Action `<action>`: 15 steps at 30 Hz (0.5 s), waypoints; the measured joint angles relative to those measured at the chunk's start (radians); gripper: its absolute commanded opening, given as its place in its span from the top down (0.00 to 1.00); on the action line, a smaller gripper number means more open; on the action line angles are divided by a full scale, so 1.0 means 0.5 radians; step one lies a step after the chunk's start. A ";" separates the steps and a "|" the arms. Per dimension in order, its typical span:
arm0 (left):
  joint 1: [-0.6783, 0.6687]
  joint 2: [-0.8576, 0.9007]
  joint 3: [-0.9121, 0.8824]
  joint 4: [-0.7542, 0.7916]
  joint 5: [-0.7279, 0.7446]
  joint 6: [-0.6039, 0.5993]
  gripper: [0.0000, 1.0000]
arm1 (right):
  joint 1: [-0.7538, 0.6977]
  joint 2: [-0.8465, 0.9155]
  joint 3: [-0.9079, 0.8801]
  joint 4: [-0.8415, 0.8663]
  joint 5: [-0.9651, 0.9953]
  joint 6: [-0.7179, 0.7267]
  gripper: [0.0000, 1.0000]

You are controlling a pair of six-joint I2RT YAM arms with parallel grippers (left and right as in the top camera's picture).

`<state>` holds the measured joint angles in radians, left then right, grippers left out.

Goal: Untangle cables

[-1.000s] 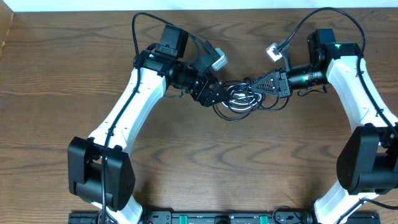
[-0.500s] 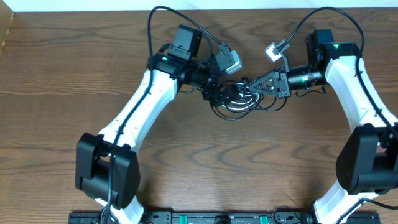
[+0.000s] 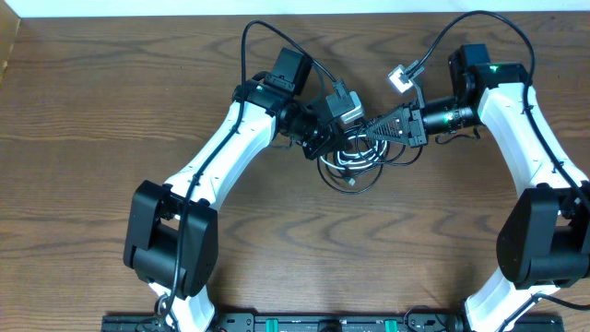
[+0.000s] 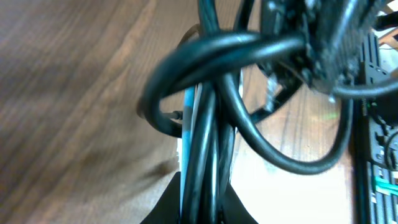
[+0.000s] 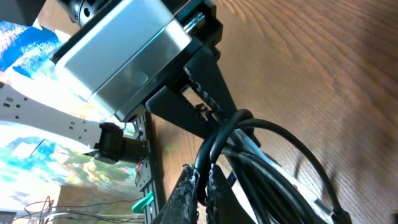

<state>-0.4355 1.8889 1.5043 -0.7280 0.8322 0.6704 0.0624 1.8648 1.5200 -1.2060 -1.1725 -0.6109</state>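
I should open my right gripper, take one strand of cable (image 5: 217, 140) close by and pull it away, because the black loop wraps around the bundle of cables in my left gripper.
The cables (image 3: 358, 159) lie in a tangled coil of black loops with a white strand at the table's upper middle, between both arms. My left gripper (image 3: 335, 140) reaches in from the left. The left wrist view shows this gripper (image 4: 202, 202) shut on a bundle of black strands (image 4: 208, 137) with a pale strand (image 4: 188, 124) beside them. My right gripper (image 3: 371, 128) comes in from the right, tip to tip with the left. Seen from the right wrist, the right gripper (image 5: 200, 190) is shut on a black loop (image 5: 211, 146).
The brown wooden table (image 3: 92, 138) carries the coil. A black equipment rail (image 3: 304, 323) runs along its front edge. Both arm bases (image 3: 171, 254) (image 3: 544, 244) stand near the front corners. The left wrist's silver camera box (image 5: 118, 56) sits close above the right fingers.
My left arm has swung right and toward the coil, and its gripper has gone from open to shut on the bundle. The right gripper has kept its grip and barely moved.
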 measured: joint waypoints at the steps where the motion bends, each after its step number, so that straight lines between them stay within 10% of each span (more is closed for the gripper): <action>1: 0.001 0.000 0.000 -0.017 0.007 -0.001 0.92 | 0.000 0.000 0.000 -0.002 0.002 0.000 0.99; 3: 0.001 0.000 0.000 -0.040 0.017 -0.029 0.92 | -0.001 0.000 0.000 -0.002 0.004 0.000 0.99; 7: 0.001 0.000 0.000 -0.067 0.014 -0.160 0.93 | -0.002 0.000 0.002 0.002 -0.012 0.001 0.64; 15: 0.005 0.002 -0.001 -0.105 -0.009 -0.305 0.92 | -0.027 0.000 0.008 0.051 -0.052 -0.014 0.48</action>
<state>-0.4328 1.8900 1.5040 -0.7803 0.8276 0.5179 0.0490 1.8648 1.5242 -1.1805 -1.1984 -0.6178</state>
